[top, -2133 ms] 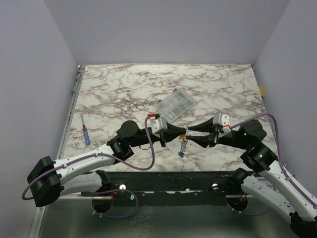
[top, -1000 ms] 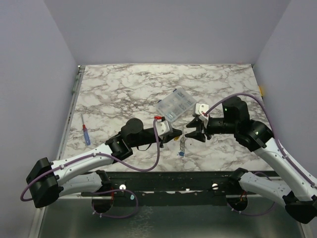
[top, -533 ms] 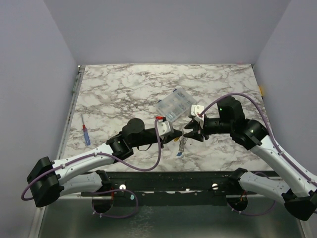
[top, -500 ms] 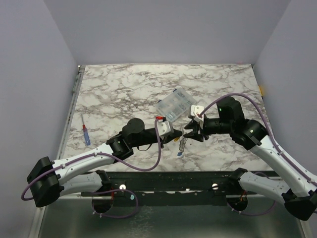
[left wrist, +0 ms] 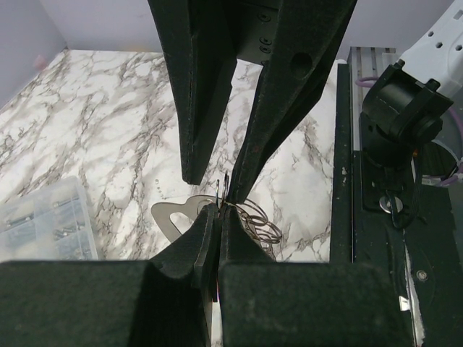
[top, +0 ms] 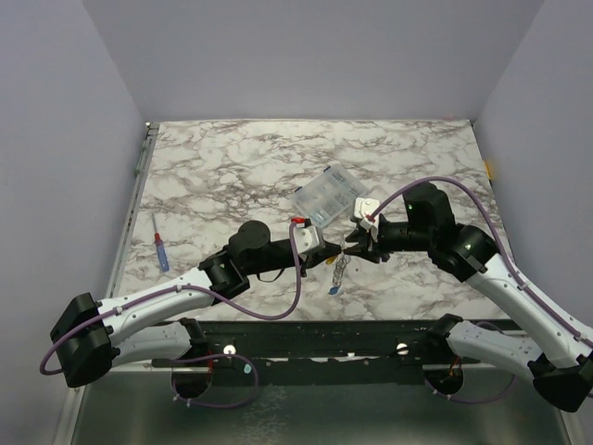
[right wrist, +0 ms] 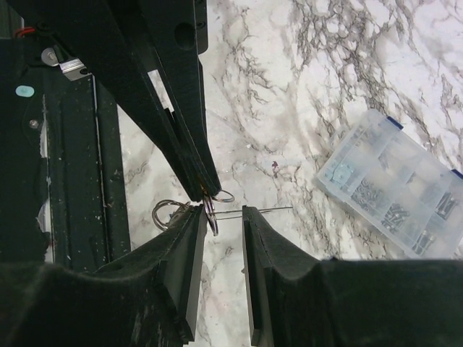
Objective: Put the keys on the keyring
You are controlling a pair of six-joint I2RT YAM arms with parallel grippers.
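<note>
My left gripper's fingers are covering the keyring beside the yellow key, so I need to have my right gripper take the keyring's tip (right wrist: 215, 228) before my left gripper takes the yellow key.
My left gripper (top: 333, 250) is shut on the keyring (left wrist: 223, 196), a thin silvery loop, and holds it above the table; in the left wrist view (left wrist: 218, 211) the pads are pressed together on the wire. Linked silvery rings (left wrist: 257, 220) and a blue key (top: 334, 289) hang below it. The yellow key shows by the left gripper's tip. My right gripper (top: 351, 245) faces the left one, open, its fingers on either side of the ring (right wrist: 212, 211); the ring lies against its left finger (right wrist: 189, 246). The right wrist view (right wrist: 223, 214) shows a clear gap between the pads.
A clear plastic compartment box (top: 331, 195) lies just behind the grippers, also in the right wrist view (right wrist: 394, 186). A blue-handled, red-tipped screwdriver (top: 161, 251) lies at the table's left edge. The black base rail (top: 315, 338) runs along the near edge.
My right arm has risen and swung left, bringing its open gripper up to the left gripper's tip. The hanging rings and blue key swung slightly left. The left arm has barely moved.
</note>
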